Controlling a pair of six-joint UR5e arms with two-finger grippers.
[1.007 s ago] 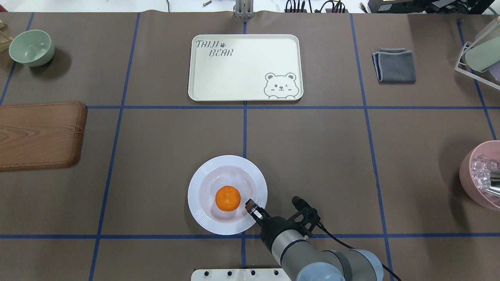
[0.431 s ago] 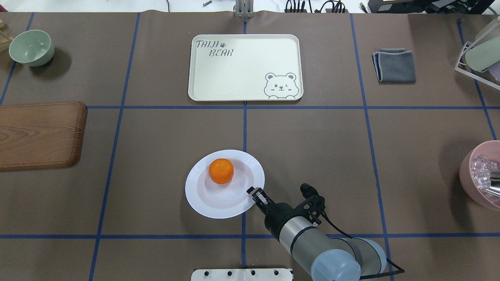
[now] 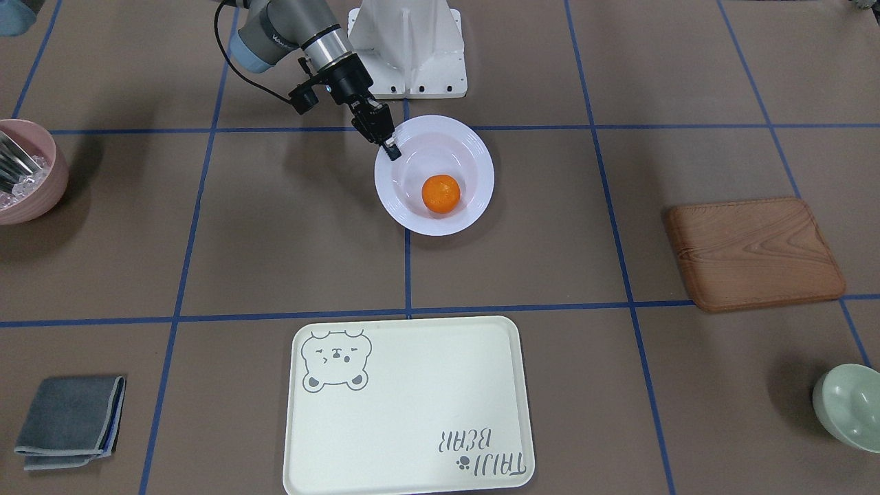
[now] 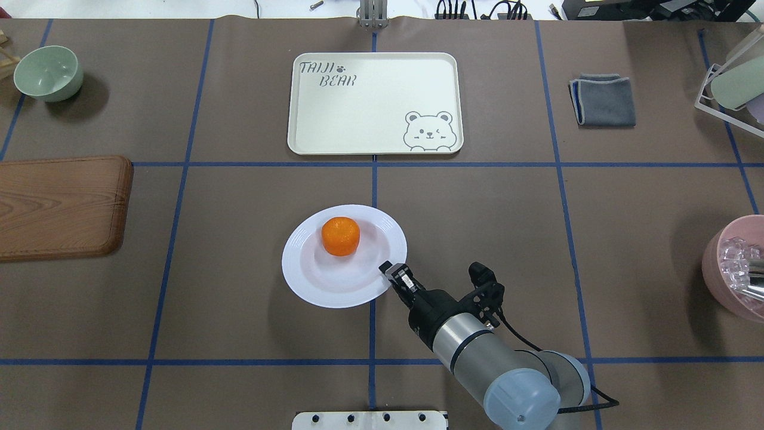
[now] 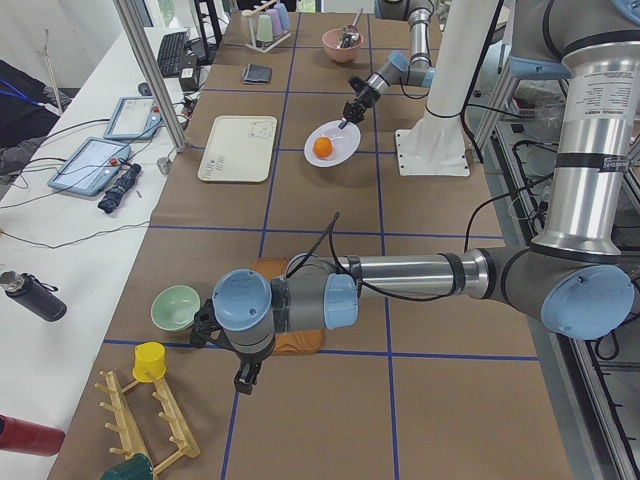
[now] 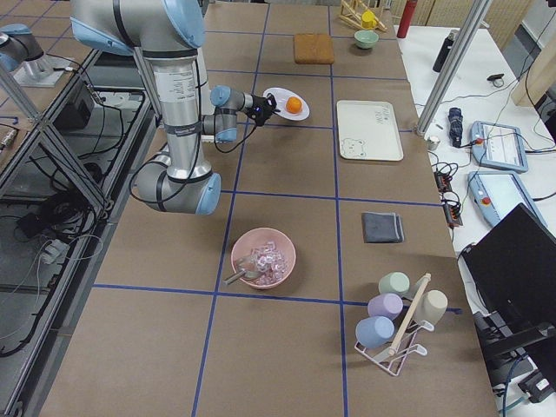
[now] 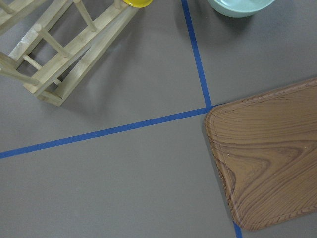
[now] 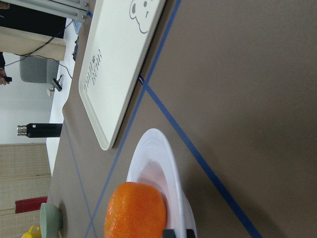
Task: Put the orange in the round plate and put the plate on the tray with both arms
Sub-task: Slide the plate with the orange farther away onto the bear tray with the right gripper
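My right gripper is to place the white round plate. I should set it down between the bear face and the lettering (image 3: 418,417) (image 8: 111,43) on the cream tray.
The orange (image 4: 340,236) lies in the white round plate (image 4: 334,286), on the side nearest the tray. My right gripper (image 4: 388,270) is shut on the plate's near right rim. The plate looks tilted and casts a shadow on the table beside it. In the front-facing view the same gripper (image 3: 390,148) pinches the rim of the plate (image 3: 440,137), with the orange (image 3: 441,193) inside. The cream bear tray (image 4: 373,104) lies bare farther out, past a blue tape line. My left gripper (image 5: 245,375) hangs by the wooden board, far from the plate; I cannot tell whether it is open or shut.
A wooden board (image 4: 59,206) and a pale green bowl (image 4: 48,73) lie at the left. A folded grey cloth (image 4: 603,100), a cup rack (image 4: 731,83) and a pink bowl of ice (image 4: 737,269) are at the right. A wooden rack (image 7: 59,54) stands near the left wrist.
My right gripper has carried the plate away from the robot toward the tray. The orange has rolled from the plate's middle to its far side.
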